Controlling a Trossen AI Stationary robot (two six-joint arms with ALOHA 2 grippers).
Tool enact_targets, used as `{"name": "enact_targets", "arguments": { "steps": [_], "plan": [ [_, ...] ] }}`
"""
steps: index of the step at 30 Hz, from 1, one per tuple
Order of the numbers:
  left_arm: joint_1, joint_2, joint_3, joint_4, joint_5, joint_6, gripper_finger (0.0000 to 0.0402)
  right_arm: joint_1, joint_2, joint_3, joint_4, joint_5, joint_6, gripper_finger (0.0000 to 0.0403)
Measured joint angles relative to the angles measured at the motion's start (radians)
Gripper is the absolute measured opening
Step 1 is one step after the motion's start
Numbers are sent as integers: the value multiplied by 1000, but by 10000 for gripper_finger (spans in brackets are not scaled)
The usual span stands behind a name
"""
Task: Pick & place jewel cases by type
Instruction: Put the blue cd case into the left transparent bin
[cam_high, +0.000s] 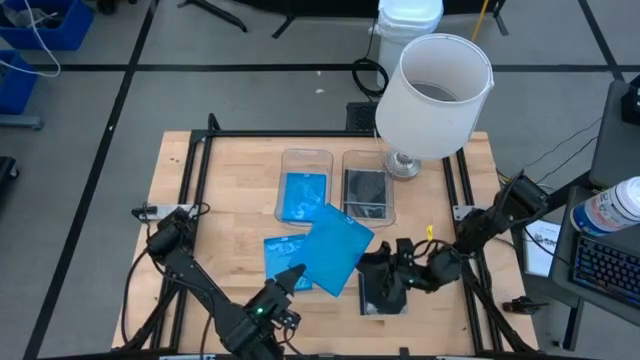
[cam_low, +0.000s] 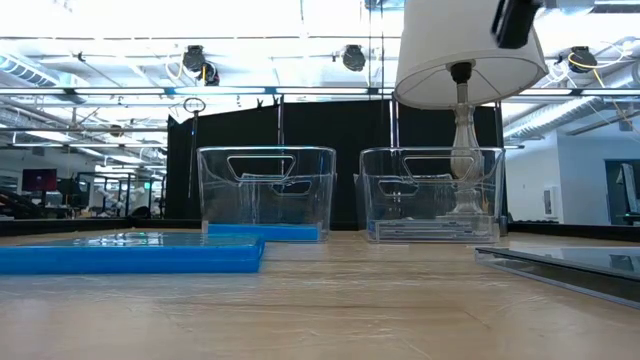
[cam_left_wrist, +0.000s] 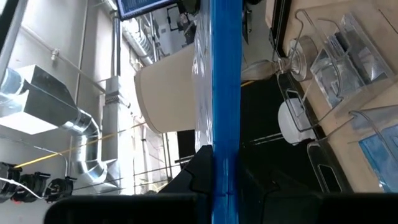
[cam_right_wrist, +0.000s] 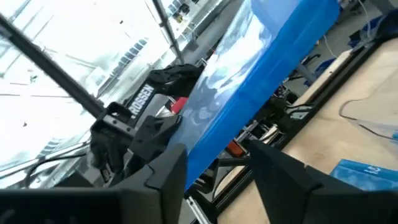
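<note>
My right gripper's open fingers are crossed at a slant by the blue case's free edge, so next my right gripper straightens and pinches that edge (cam_high: 356, 262) before my left gripper opens.
A bright blue jewel case (cam_high: 336, 250) hangs flat above the table's near middle, with my left gripper (cam_high: 292, 278) shut on it. My right gripper (cam_high: 380, 262) stands open at the case's right side. In the right wrist view its fingers (cam_right_wrist: 168, 171) lie on either side of the case's edge (cam_right_wrist: 261, 87); I cannot tell if one touches. Another blue case (cam_high: 280, 255) lies on the wood, partly under the held one. A dark square case (cam_high: 384, 297) lies flat below my right gripper. My left gripper pinches the blue case between its two fingers at the near-left edge (cam_left_wrist: 225, 186). The fingers come level from the table's near left. The case is lifted clear of the table, its broad face up, and reaches out toward my right gripper.
Two clear bins stand at the table's middle: the left bin (cam_high: 306, 160) holds a blue case, the right bin (cam_high: 366, 158) a dark one. A lamp with a white shade (cam_high: 435, 95) stands at the far right. Black frame rails (cam_high: 195, 190) run along the table's edges.
</note>
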Motion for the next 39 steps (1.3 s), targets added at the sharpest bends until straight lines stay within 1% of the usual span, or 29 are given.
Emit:
{"name": "enact_targets", "arguments": {
  "steps": [3,6,9,13,16,19,26,27,30,32,34,36,39],
  "plan": [
    [0,0,0,0,0,-1,41,-23,0,0,3,-28,30,188],
    [3,0,0,0,0,-11,41,-39,0,0,7,-28,47,201],
    [5,0,0,0,-1,-18,41,-52,0,0,16,-31,43,205],
    [6,0,0,2,-5,-19,41,-74,0,0,36,-100,47,200],
    [7,0,0,2,-5,-25,41,-90,0,0,43,-154,40,186],
    [7,0,0,2,-5,-27,41,-97,0,0,43,-162,9,162],
    [7,0,0,1,-3,-53,41,-97,0,2,42,-181,-54,74],
    [7,0,0,-1,-4,-55,47,-97,0,2,43,-181,-55,61],
    [7,0,0,0,-5,-58,82,-97,0,2,42,-181,-61,32],
    [7,0,0,3,5,-64,103,-96,0,2,39,-182,-85,25],
    [7,0,0,2,42,-70,119,-96,0,2,34,-181,-107,24],
    [7,0,0,2,74,-70,130,-96,0,2,31,-181,-134,28],
    [-11,-6,0,3,85,-70,144,-94,0,2,30,-182,-177,30]
  ]
}}
